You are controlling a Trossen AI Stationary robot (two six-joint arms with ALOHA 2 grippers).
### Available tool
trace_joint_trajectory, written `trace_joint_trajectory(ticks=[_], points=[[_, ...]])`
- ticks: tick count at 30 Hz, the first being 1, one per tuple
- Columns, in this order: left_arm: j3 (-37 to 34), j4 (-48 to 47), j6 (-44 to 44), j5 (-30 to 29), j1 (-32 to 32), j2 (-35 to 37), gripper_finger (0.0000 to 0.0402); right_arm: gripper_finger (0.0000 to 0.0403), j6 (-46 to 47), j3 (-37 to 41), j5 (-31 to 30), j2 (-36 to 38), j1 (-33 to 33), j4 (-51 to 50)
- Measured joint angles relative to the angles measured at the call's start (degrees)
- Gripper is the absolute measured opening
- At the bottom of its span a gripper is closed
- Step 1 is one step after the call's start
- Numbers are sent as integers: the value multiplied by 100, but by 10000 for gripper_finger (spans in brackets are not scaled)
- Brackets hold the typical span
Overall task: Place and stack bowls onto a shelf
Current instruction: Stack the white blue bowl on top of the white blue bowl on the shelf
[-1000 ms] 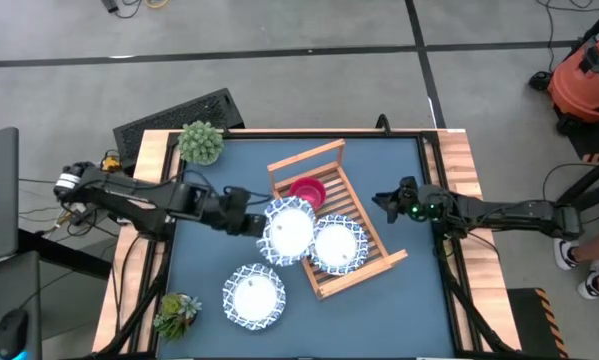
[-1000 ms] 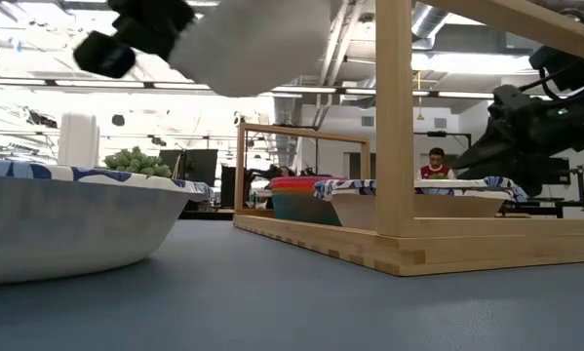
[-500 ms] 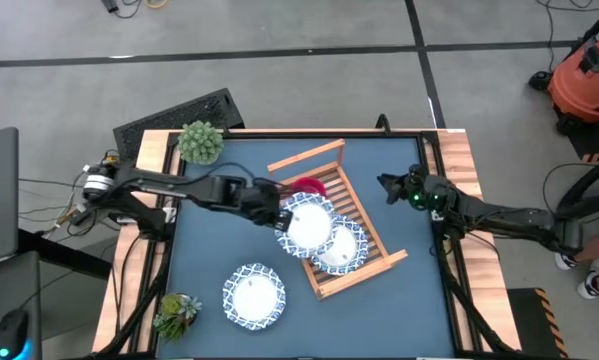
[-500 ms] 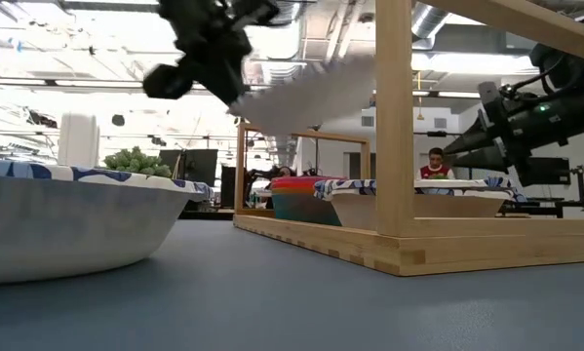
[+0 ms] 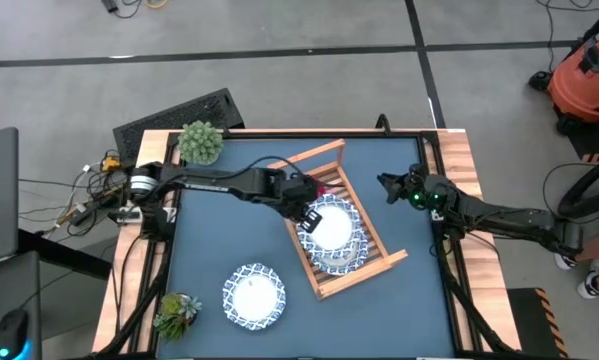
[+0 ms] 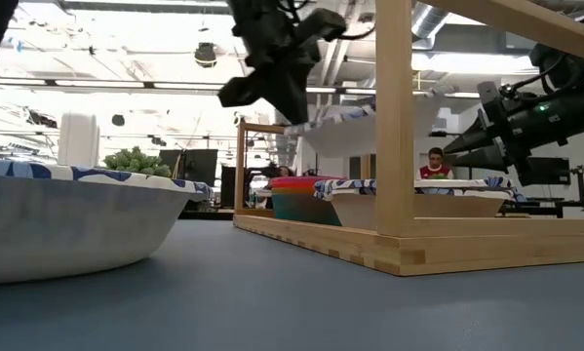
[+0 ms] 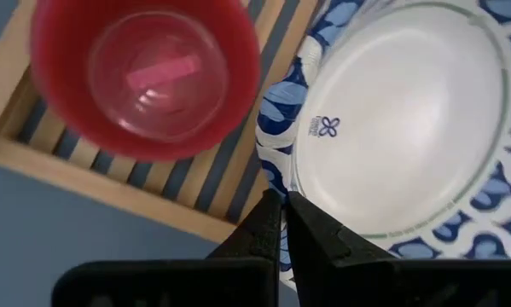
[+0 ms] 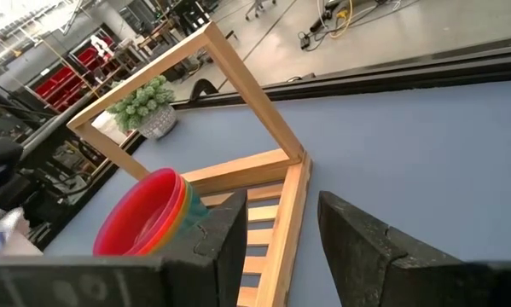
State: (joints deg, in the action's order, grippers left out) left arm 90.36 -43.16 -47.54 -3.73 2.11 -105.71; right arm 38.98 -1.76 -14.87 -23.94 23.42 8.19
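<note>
Next, my left gripper releases the dish it holds on top of the matching patterned dish (image 5: 337, 246) on the slats of the shelf.
My left gripper (image 5: 309, 212) reaches from the table's left over the wooden shelf (image 5: 374, 262), shut on a white dish with a blue-patterned rim (image 5: 331, 224). This dish hangs just above a second like dish (image 5: 347, 262) that rests on the shelf's slats. A stack of small bowls, red on top (image 7: 144, 77), stands on the shelf's far end. A third patterned dish (image 5: 254, 294) rests on the table at the near left. My right gripper (image 5: 389, 187) waits open at the table's right, clear of everything. My left gripper pinches the held dish's patterned rim (image 7: 276, 170) between its two shut fingers (image 7: 268, 223), on the side toward the red bowl. The fingers slant down from the table's left. The dish (image 6: 340, 119) is lifted clear, about level, above the dish on the shelf.
A round green plant (image 5: 201, 142) stands at the far left corner and a spiky one (image 5: 177, 312) at the near left corner. The shelf's tall end rails (image 6: 393, 117) rise beside the held dish. A person (image 6: 433, 166) shows in the room behind.
My left gripper has carried the patterned dish toward the table's right, from beside the shelf to over it, sinking a little while its wrist rolled. The dish now hangs above the one on the shelf. My right gripper has swung slightly toward the far edge.
</note>
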Motion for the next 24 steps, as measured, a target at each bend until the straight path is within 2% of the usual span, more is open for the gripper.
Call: trace_joint_trajectory(ticks=[9,24], points=[[835,-252,572,164,20,-584,0,171,2,-7,1,0,0,-4],[886,-181,806,-7,-196,-685,0,171,4,-9,2,0,0,-46]])
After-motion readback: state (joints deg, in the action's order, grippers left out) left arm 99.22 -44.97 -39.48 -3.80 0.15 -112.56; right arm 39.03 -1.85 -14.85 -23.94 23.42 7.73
